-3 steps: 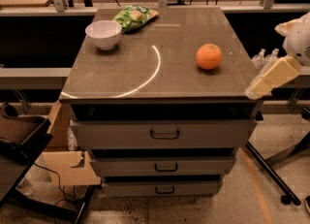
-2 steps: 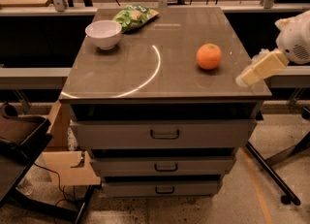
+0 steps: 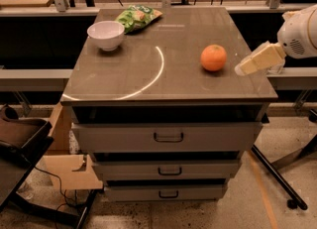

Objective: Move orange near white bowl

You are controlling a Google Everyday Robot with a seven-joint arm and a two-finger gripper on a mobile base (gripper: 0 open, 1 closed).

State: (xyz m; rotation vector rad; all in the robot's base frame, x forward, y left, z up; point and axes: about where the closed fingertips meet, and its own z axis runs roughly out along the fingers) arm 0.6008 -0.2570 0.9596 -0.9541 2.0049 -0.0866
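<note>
My gripper should next reach around the orange's middle [image 3: 213, 59] on the grey cabinet top and close there, because the orange has to go near the white bowl.
The orange [image 3: 213, 57] is a round bright fruit resting on the right part of the grey cabinet top [image 3: 168, 79]. The white bowl [image 3: 106, 34] stands upright at the back left of the top, far from the orange. My gripper [image 3: 246, 67] comes in from the right edge on a white arm; its cream fingers point left and down, just right of the orange and apart from it. It holds nothing.
A green snack bag [image 3: 137, 17] lies at the back of the top, right of the bowl. The cabinet has three drawers [image 3: 168, 137] below. A cardboard box [image 3: 64, 158] and dark chair sit at lower left. A stand leg [image 3: 277, 178] is at lower right.
My gripper has moved left, from beside the cabinet's right edge to over the top, closer to the orange. The orange and bowl have not moved.
</note>
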